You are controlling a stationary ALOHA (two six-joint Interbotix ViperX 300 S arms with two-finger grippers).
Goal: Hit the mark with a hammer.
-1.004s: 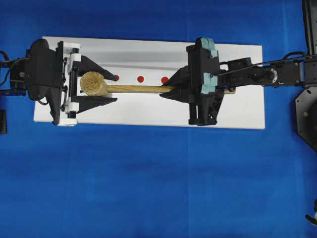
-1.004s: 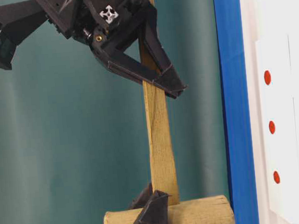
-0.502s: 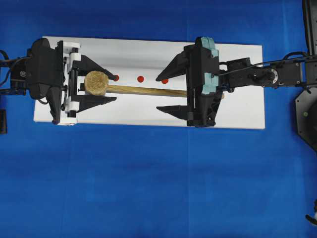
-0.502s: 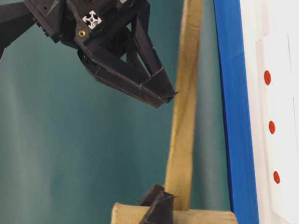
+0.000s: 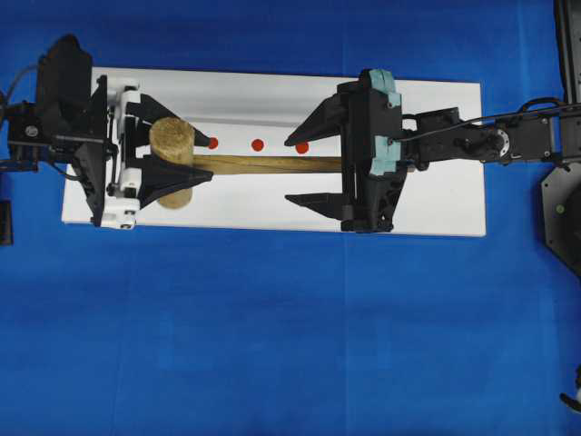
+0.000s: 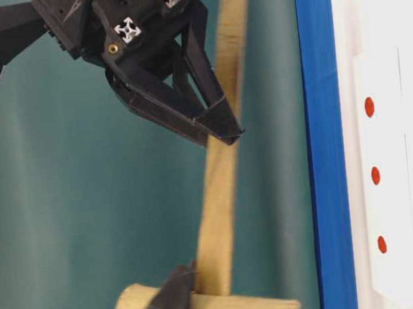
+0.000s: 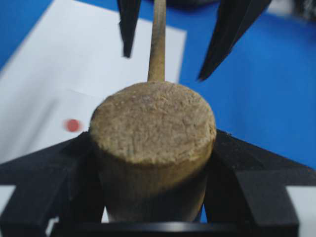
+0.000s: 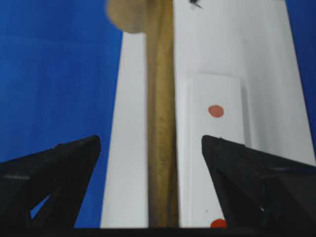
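Observation:
The robot's left gripper holds the hammer by its head, so the right gripper needs to take the hammer's handle (image 5: 314, 164) and the left gripper needs to open before the robot hits the mark.
The hammer (image 5: 172, 156), a light wooden mallet, is held by its thick head in my left gripper (image 5: 172, 165), which is shut on it. In the left wrist view the black fingers (image 7: 74, 168) press both sides of the head (image 7: 153, 128). Its slim handle (image 5: 272, 164) runs right, passing between the jaws of my right gripper (image 5: 292, 171), which is open and not touching it. The handle (image 8: 160, 123) shows free between that gripper's fingers (image 8: 232, 163). The mark (image 5: 258, 144), the centre red dot (image 8: 216, 111), lies just beyond the handle. The hammer (image 6: 222, 167) hangs above the board.
A white board (image 5: 272, 218) lies on the blue cloth (image 5: 272, 345). Two outer red dots (image 5: 212, 143) (image 5: 301, 147) flank the mark. The right arm's dark links (image 5: 490, 141) extend to the right edge.
My right gripper has opened and let go of the handle. The left gripper has risen a little and turned, lifting the hammer head away from the board.

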